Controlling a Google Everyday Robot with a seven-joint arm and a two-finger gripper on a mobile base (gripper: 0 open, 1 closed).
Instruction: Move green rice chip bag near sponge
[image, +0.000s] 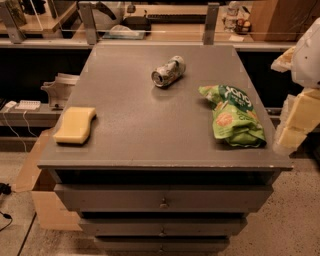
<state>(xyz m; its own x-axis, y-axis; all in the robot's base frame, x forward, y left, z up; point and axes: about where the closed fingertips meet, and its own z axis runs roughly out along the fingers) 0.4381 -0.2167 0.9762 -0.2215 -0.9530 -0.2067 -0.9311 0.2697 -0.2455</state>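
Note:
Next, my gripper needs to go to the crinkled middle (233, 109) of the green rice chip bag and close there.
The green rice chip bag (233, 116) lies crinkled on the right side of the grey cabinet top (145, 125), near the front right edge. The pale yellow sponge (75, 124) lies flat at the left edge of the top, far from the bag. My gripper (297, 124) hangs at the right edge of the view, just right of the bag and beyond the cabinet's right edge, holding nothing that I can see. Part of it is cut off by the frame.
A silver can (168, 71) lies on its side at the back middle of the top. The cabinet has drawers (162, 201) below. A cardboard box (37, 190) stands on the floor at the left. Shelves and rails with clutter run along the back.

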